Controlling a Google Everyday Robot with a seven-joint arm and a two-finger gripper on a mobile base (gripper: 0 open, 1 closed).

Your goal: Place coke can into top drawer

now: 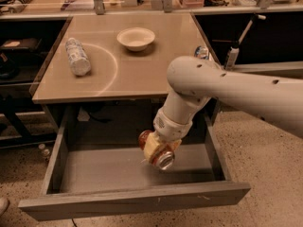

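Observation:
Next, I lower my gripper to release the coke can on the grey bottom, around the middle of the open top drawer (152, 160).
The top drawer (132, 200) is pulled open below the tabletop, its plain grey inside (99, 169) showing. My gripper (156, 150) hangs over the drawer's middle, a little right of centre, just above its floor. It is shut on the coke can (145, 138), which is tilted, with its red side partly covered by the fingers and one silver end (165, 160) facing the front. The white arm reaches in from the right.
On the tan tabletop (137, 74) stand a white bowl (136, 38) at the back and a white and pale-blue bottle (77, 56) lying at the left. A can (201, 52) peeks out behind the arm at the right edge. Dark shelving flanks both sides.

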